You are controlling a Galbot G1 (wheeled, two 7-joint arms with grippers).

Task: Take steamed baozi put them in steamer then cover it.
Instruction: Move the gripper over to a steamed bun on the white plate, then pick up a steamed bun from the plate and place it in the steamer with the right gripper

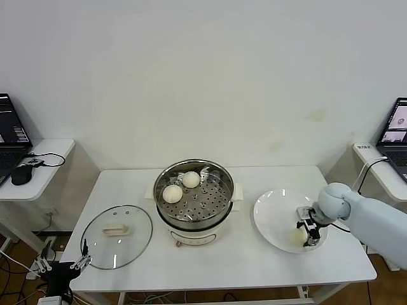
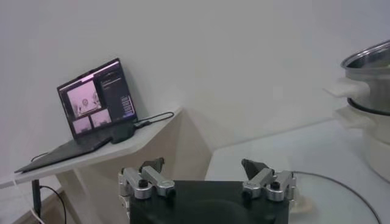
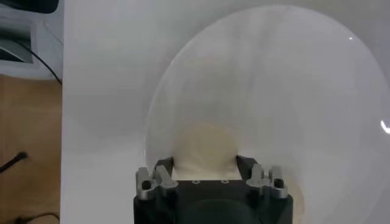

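Observation:
I should use my right gripper to set this baozi down and let go of it on the bare front part of the steamer's perforated tray (image 1: 190, 206).
The steamer (image 1: 222, 175) stands mid-table with two baozi, one (image 1: 172, 193) beside the other (image 1: 191, 179), on its perforated tray. My right gripper (image 1: 310, 232) is down on the white plate (image 1: 273, 213), its fingers against both sides of a third baozi (image 1: 298, 236) that rests on the plate. The right wrist view shows this baozi (image 3: 204, 149) filling the gap between the fingers of the gripper (image 3: 204, 165). A fourth baozi shows in part on the plate, mostly hidden by the gripper. The glass cover (image 1: 130, 244) lies flat on the table left of the steamer. My left gripper (image 1: 63, 263) is open and empty at the front left corner.
Side tables with laptops stand at the far left (image 1: 13, 133) and far right (image 1: 394, 136). In the left wrist view, the left gripper (image 2: 204, 167) faces the back wall, with the steamer's side (image 2: 372, 67) and the cover's rim (image 2: 341, 182) off to the right.

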